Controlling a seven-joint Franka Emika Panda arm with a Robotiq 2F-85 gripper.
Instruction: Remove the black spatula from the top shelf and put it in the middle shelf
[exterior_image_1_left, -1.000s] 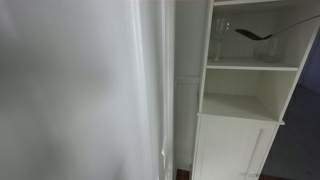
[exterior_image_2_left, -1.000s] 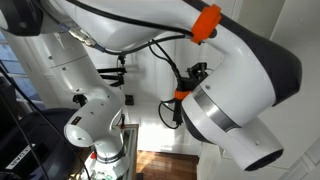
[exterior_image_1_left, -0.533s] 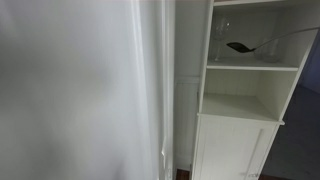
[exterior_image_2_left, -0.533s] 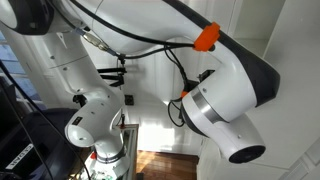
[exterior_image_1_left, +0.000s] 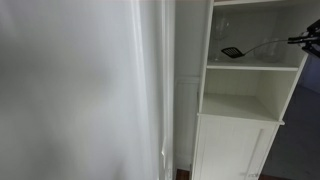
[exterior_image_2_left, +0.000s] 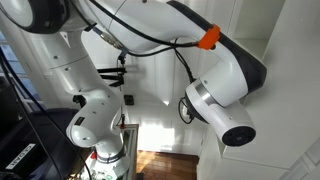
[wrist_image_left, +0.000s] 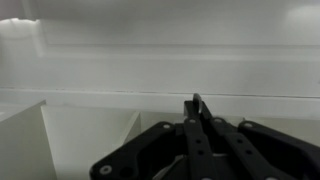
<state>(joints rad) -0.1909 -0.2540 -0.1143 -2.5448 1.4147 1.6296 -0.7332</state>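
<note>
My gripper has the black spatula. I need to let go of it on the upper compartment's board (exterior_image_1_left: 248, 60), by its front edge before the wine glasses.
The black spatula (exterior_image_1_left: 232, 52) hangs in the air in the upper compartment of the white cabinet, just above the board there. Its thin handle runs right and up to my gripper (exterior_image_1_left: 306, 39) at the frame's right edge. In the wrist view my gripper (wrist_image_left: 197, 110) is shut, with a thin dark strip between the fingertips; the spatula's head is out of view there. The middle shelf (exterior_image_1_left: 240, 106) lies one level lower, with nothing on it. Only my arm (exterior_image_2_left: 215, 80) shows in an exterior view.
Clear wine glasses (exterior_image_1_left: 220, 35) stand at the back left of the upper compartment, behind the spatula's head. A white panelled cupboard door (exterior_image_1_left: 235, 150) closes the cabinet below. A tall white wall panel (exterior_image_1_left: 80, 90) fills the left.
The spatula has come down and its head has moved left, from near the compartment's top to just above its board. My gripper has come into view at the right. The arm has swung.
</note>
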